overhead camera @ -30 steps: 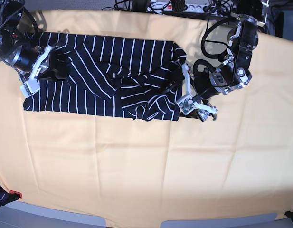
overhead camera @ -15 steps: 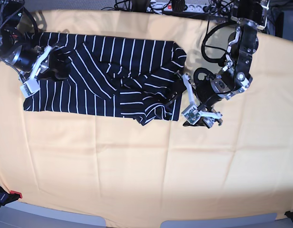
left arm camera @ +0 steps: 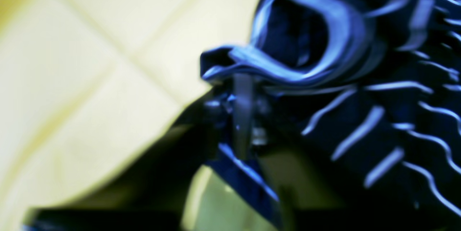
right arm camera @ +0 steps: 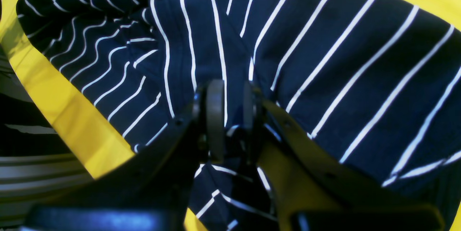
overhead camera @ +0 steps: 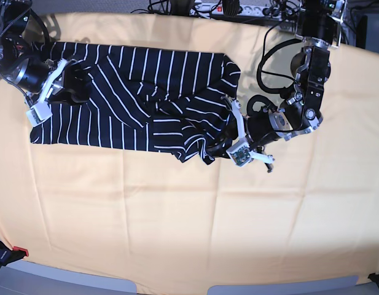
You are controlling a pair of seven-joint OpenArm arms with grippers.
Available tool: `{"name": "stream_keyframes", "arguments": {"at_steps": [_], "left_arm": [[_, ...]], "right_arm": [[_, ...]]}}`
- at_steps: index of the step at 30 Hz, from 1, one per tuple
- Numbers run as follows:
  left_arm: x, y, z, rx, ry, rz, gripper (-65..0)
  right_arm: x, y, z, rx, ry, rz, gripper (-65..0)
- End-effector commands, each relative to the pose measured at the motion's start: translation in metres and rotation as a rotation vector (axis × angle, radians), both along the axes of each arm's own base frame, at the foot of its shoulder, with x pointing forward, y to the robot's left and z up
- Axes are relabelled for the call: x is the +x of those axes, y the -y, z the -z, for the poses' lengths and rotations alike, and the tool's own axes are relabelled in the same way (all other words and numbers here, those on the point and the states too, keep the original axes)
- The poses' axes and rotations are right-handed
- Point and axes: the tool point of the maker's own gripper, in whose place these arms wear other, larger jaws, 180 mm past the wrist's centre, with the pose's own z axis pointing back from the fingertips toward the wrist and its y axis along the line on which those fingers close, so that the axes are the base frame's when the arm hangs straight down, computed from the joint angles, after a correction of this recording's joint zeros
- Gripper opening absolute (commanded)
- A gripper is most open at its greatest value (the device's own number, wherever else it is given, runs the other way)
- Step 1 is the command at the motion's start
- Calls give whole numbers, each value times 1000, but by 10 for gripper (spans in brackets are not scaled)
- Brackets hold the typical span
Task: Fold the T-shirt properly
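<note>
My left gripper is pinching the corner of the T-shirt next to the curled fold. I need to open, grab the curled fold itself (overhead camera: 195,143) and pull it toward my right gripper.
The dark navy T-shirt (overhead camera: 134,92) with white stripes lies crumpled across the back left of the yellow-orange table cloth (overhead camera: 177,233). My right gripper (overhead camera: 71,86) is at the shirt's left end, part open above it; in the right wrist view the striped fabric (right arm camera: 324,62) lies unpinched below its fingers. My left gripper (overhead camera: 218,147) is at the shirt's lower right corner, shut on the bunched edge. The blurred left wrist view shows it (left arm camera: 243,116) clamping a curled hem of the shirt (left arm camera: 378,116) just above the cloth (left arm camera: 72,80).
Cables and a power strip (overhead camera: 238,9) run along the table's back edge. A red clamp (overhead camera: 17,251) sits at the front left corner. The left arm's body (overhead camera: 306,92) stands over the cloth right of the shirt.
My left gripper has moved left and toward the front to the shirt's lower right corner, closing on the fabric there. My right gripper has stayed in place.
</note>
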Motion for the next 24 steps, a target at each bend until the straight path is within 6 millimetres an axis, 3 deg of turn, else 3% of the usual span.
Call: {"name": "stream_keyframes", "arguments": {"at_steps": [1, 4, 11, 13, 16, 24], "left_arm": [[5, 3, -15, -28, 35, 12, -418], [4, 2, -13, -17, 26, 11, -272], [6, 0, -13, -10, 41, 8, -269], [6, 0, -14, -14, 44, 9, -369], [6, 0, -15, -18, 43, 9, -650], [-6, 13, -29, -122, -20, 46, -650]], "right_arm": [[6, 0, -12, 6, 44, -7, -526], [6, 0, -12, 6, 44, -7, -526], [6, 0, -12, 6, 44, -7, -526], [6, 0, -12, 7, 46, -6, -526], [6, 0, -13, 8, 48, -6, -526], [6, 0, -13, 9, 50, -5, -526]]}}
